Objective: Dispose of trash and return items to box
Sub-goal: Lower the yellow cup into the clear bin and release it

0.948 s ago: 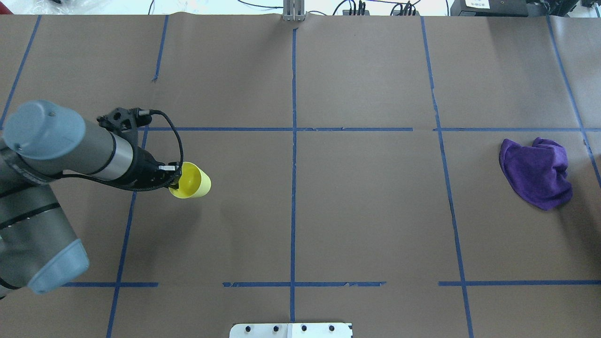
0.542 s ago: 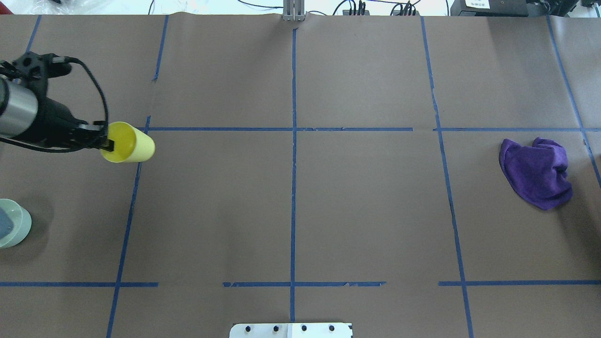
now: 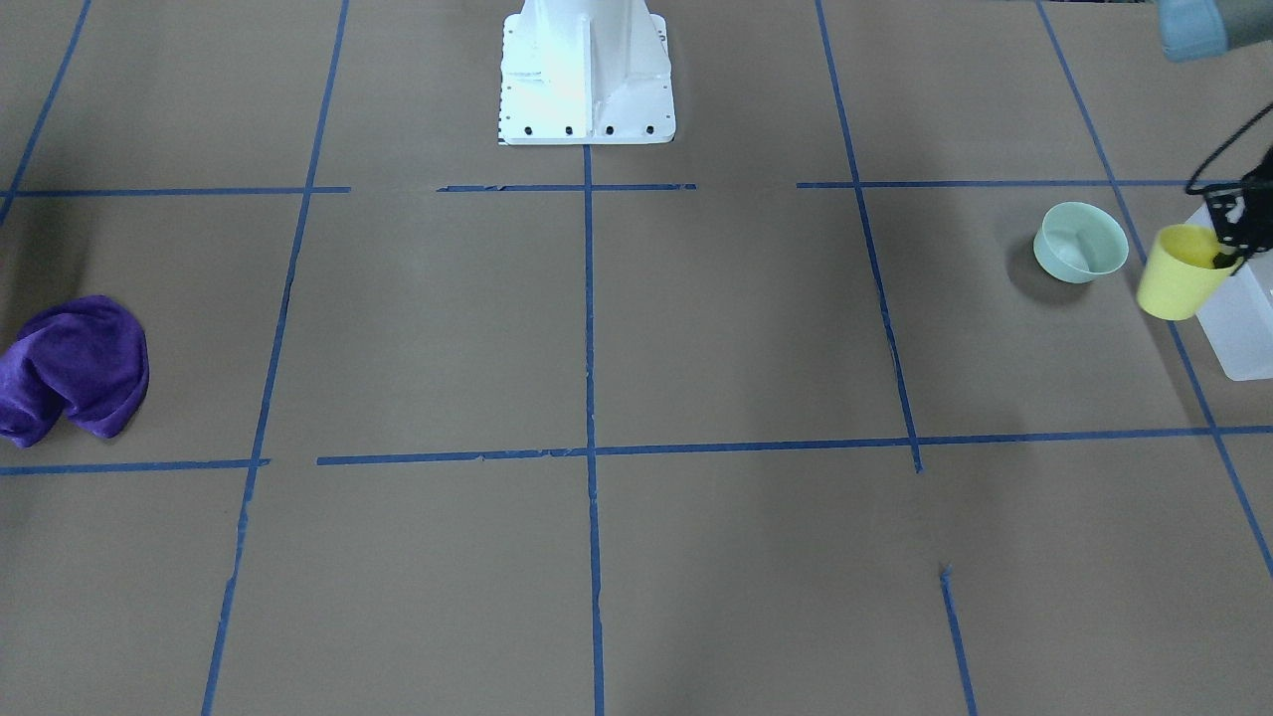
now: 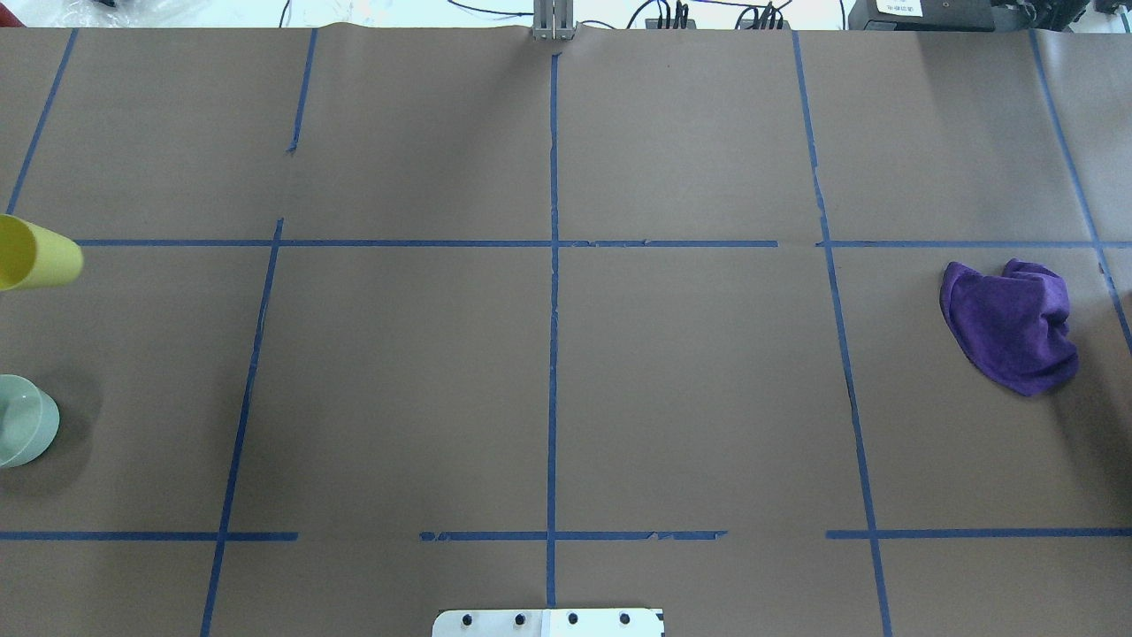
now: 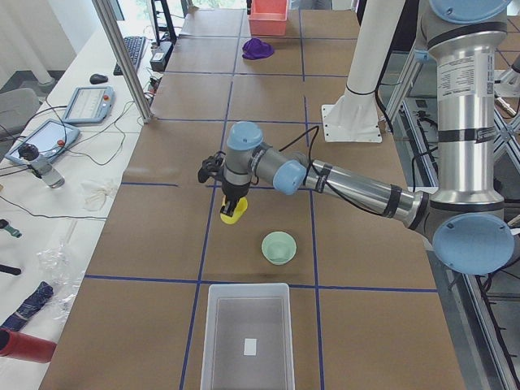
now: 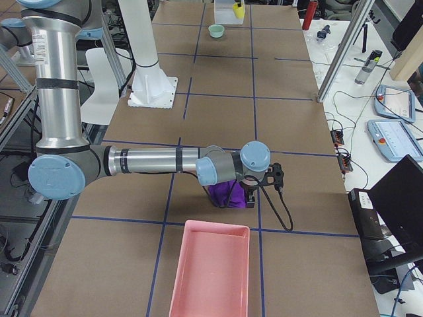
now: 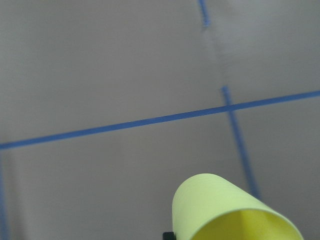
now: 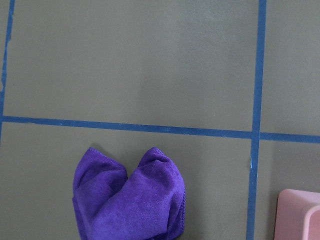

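Note:
The robot's left gripper will release the yellow cup inside the frosted white box (image 3: 1265, 272), close to the side that faces the mint-green bowl.
My left gripper (image 3: 1231, 254) is shut on the rim of the yellow cup (image 3: 1179, 273) and holds it tilted above the table, by the corner of the frosted white box (image 3: 1243, 318). The cup also shows at the left edge of the overhead view (image 4: 35, 257), in the exterior left view (image 5: 233, 213) and close up in the left wrist view (image 7: 230, 210). The mint-green bowl (image 3: 1081, 242) stands upright on the table beside the cup, nearer the front edge. My right gripper (image 6: 248, 195) hangs by a purple cloth (image 6: 228, 193); I cannot tell if it is open or shut.
The purple cloth (image 4: 1008, 323) lies crumpled at the table's right end. A pink tray (image 6: 211, 271) sits past it at that end. The robot's white base (image 3: 587, 75) stands at the middle of the near edge. Blue tape lines cross the brown table paper.
My left arm has swung left with the yellow cup, out of the overhead view except for the cup. The mint bowl, hidden under the arm before, now shows.

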Available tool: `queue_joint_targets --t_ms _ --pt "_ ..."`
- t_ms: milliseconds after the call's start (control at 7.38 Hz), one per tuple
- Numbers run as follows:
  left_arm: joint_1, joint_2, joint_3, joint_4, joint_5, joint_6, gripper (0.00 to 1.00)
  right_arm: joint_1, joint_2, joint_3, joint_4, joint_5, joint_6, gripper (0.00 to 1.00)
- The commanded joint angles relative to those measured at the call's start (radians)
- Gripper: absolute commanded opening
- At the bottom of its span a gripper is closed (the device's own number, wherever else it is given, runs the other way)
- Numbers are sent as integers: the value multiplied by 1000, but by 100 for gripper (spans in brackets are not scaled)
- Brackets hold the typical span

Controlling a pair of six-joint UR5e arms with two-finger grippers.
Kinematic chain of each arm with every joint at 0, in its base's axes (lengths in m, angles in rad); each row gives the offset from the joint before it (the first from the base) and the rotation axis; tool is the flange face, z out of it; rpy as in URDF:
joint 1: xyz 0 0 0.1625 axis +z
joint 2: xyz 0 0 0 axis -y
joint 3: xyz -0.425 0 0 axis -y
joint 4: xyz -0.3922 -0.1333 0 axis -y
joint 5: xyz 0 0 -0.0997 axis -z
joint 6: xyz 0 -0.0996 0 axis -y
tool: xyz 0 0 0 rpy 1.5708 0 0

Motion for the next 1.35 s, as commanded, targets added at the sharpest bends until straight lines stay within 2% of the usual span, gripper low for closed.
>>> queue_joint_targets --t_ms 0,271,406,677,948,1084,1219 --pt "-233 -9 204 5 -56 376 0 -2 -1 1 0 0 0 100" --pt "-310 -38 427 0 -89 557 0 -8 -10 -1 0 0 0 100" --pt "-311 -44 495 -1 -160 573 0 -11 -10 -1 0 -1 0 100" --pt "-309 -47 544 -11 -163 561 0 -12 -15 -1 0 0 0 100" --pt "-305 -52 630 -78 -191 548 0 -18 -19 -1 0 0 0 100" --pt "-279 -53 672 -118 -235 508 0 -25 -19 -1 0 0 0 100" --pt "-233 -53 690 -144 -240 503 0 -31 -19 -1 0 -1 0 100"
